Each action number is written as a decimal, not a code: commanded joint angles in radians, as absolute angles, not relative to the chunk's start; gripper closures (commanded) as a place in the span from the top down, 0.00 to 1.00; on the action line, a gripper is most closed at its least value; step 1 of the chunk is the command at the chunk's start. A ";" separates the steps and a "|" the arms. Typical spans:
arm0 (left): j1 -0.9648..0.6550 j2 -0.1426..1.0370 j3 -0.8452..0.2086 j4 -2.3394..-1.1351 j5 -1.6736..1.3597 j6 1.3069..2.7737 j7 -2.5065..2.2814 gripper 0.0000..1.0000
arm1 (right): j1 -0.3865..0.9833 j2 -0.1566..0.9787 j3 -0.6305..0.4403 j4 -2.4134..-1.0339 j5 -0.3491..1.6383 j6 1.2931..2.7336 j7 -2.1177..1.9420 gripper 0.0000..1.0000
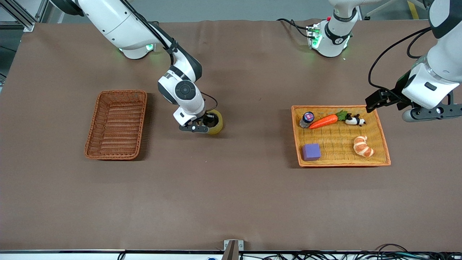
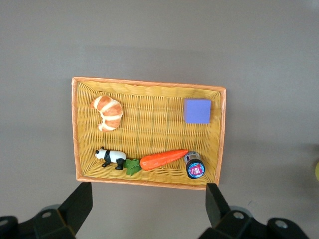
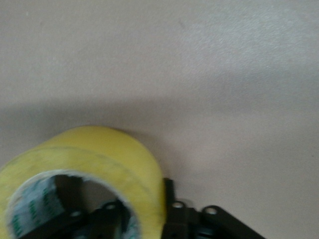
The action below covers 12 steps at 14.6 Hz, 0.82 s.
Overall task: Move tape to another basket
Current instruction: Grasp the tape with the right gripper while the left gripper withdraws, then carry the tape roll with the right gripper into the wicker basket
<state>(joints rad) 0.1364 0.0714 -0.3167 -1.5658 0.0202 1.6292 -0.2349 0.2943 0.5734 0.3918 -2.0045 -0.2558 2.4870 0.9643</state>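
Note:
My right gripper should release the tape on the middle of the empty dark reddish-brown basket's bottom (image 1: pixel 121 125).
The tape (image 1: pixel 216 122), a yellowish roll with a grey core, is at the middle of the table, between the two baskets. My right gripper (image 1: pixel 206 125) is shut on its wall, one finger inside the core and one outside. In the right wrist view the tape (image 3: pixel 99 154) fills the lower part and the gripper (image 3: pixel 144 208) pinches its rim. The dark reddish-brown basket (image 1: pixel 122 92) lies empty toward the right arm's end of the table. My left gripper (image 1: pixel 373 102) is open and empty, up in the air beside the orange-yellow tray (image 1: pixel 343 164), and waits; its own view shows it (image 2: pixel 148 206) just off the tray's edge.
The orange-yellow tray (image 2: pixel 149 82) holds a carrot (image 1: pixel 323 121), a toy panda (image 1: pixel 355 120), a croissant (image 1: pixel 363 146), a purple cube (image 1: pixel 311 151) and a small bottle (image 1: pixel 307 118). Brown cloth covers the table.

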 commanded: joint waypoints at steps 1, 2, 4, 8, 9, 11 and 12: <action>0.143 0.060 -0.321 -1.566 0.012 1.624 -0.218 1.00 | 0.269 0.563 0.405 -1.964 -0.282 2.433 0.997 0.00; 0.143 0.061 -0.321 -1.568 0.014 1.626 -0.236 1.00 | 0.253 0.537 0.405 -1.956 -0.282 2.384 0.993 0.00; 0.138 0.075 -0.318 -1.556 0.020 1.643 -0.224 1.00 | 0.201 0.424 0.405 -1.957 -0.281 2.291 0.898 0.00; 0.020 0.055 -0.197 -1.551 0.015 1.623 -0.204 1.00 | 0.062 0.232 0.356 -1.996 -0.267 2.128 0.561 0.00; 0.009 0.037 -0.181 -1.566 0.014 1.623 -0.180 0.99 | 0.061 0.185 0.292 -2.034 -0.264 2.120 0.452 0.00; -0.032 -0.007 -0.120 -1.601 0.008 1.623 -0.131 0.99 | 0.063 0.123 0.147 -2.117 -0.230 2.137 0.240 0.00; -0.041 -0.015 -0.104 -1.615 0.005 1.624 -0.123 0.99 | 0.063 0.117 0.083 -2.143 -0.221 2.146 0.150 0.00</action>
